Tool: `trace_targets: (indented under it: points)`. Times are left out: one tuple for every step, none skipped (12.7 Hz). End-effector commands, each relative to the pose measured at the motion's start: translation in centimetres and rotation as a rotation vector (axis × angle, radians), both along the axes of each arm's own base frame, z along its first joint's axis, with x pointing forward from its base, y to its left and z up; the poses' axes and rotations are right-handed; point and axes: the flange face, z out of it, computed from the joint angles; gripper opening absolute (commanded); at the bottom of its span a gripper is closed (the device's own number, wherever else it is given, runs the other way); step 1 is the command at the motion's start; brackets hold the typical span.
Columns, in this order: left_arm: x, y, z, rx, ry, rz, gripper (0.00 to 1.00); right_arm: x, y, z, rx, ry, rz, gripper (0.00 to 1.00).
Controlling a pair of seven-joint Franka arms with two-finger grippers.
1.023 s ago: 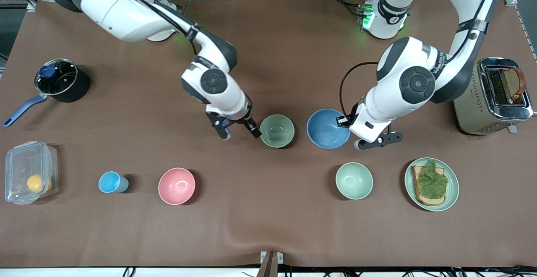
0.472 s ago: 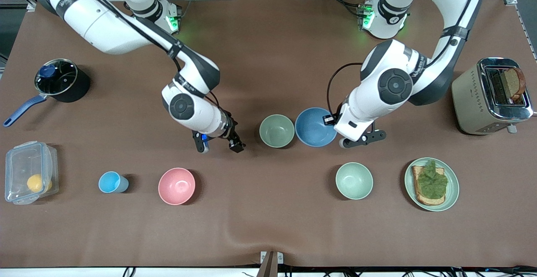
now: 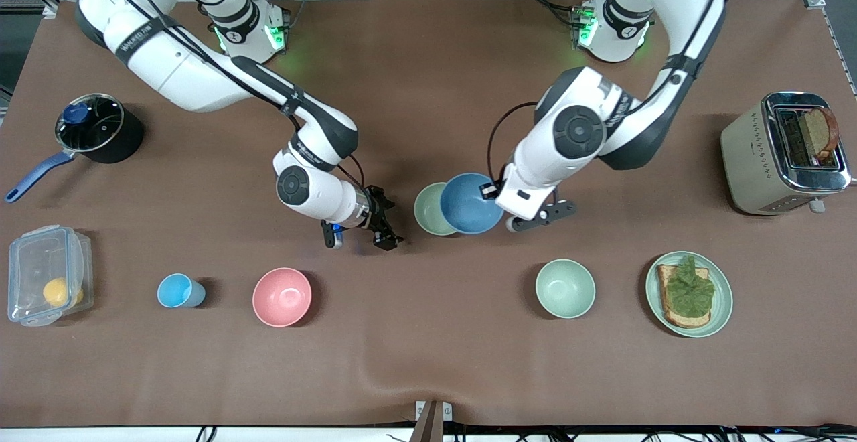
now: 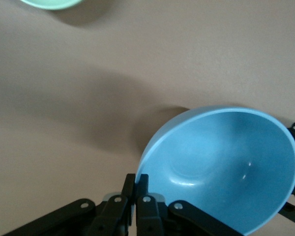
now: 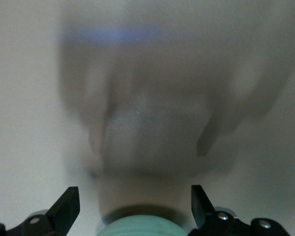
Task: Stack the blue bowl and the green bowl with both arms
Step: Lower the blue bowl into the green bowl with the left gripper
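Next, I let go of the blue bowl with my left gripper inside the green bowl (image 3: 439, 209) that stands between my two grippers.
The blue bowl (image 3: 469, 205) is held in the air by my left gripper (image 3: 495, 191), which is shut on its rim. It overlaps the edge of the green bowl (image 3: 426, 209), which stands on the table. In the left wrist view the blue bowl (image 4: 226, 167) is tilted, with my left gripper (image 4: 136, 186) pinching its rim. My right gripper (image 3: 387, 222) is open and empty, low over the table beside the green bowl toward the right arm's end. In the right wrist view my right gripper (image 5: 135, 199) shows spread fingers and a blurred pale green shape between them.
A pink bowl (image 3: 282, 297), light-blue cup (image 3: 179, 290) and mint bowl (image 3: 565, 288) lie nearer the front camera. A plate with toast (image 3: 720, 308), a toaster (image 3: 770, 154), a pot (image 3: 100, 128) and a plastic box (image 3: 47, 274) stand at the table's ends.
My left arm has carried the blue bowl toward the green bowl until it overlaps it. My right gripper has drawn away from the green bowl toward the right arm's end.
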Motion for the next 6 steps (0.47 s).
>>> trace_targets:
  points:
    - [-0.2,-1.7,-1.6,-0.009,0.001,0.031,0.0,-0.4,1.4,0.2,0.012,0.021,-0.09,1.0]
    - [-0.2,-1.8,-2.3,0.001,-0.001,0.025,0.0,-0.5,1.8,0.2,0.032,0.018,-0.114,1.0]
    - [-0.2,-1.8,-3.2,0.011,0.007,0.026,0.0,-0.8,2.6,-0.1,0.052,0.022,-0.144,1.0]
    - [-0.5,-2.4,-3.9,0.022,0.008,0.024,0.0,-1.2,3.3,-0.4,0.059,0.022,-0.154,1.0]
    - [-0.8,-2.9,-4.5,0.021,0.006,0.034,0.0,-1.6,4.0,-0.7,0.05,0.025,-0.158,1.0]
    - [-1.0,-3.2,-5.0,0.021,0.012,0.049,0.0,-1.4,3.7,-1.1,0.038,0.018,-0.16,1.0]
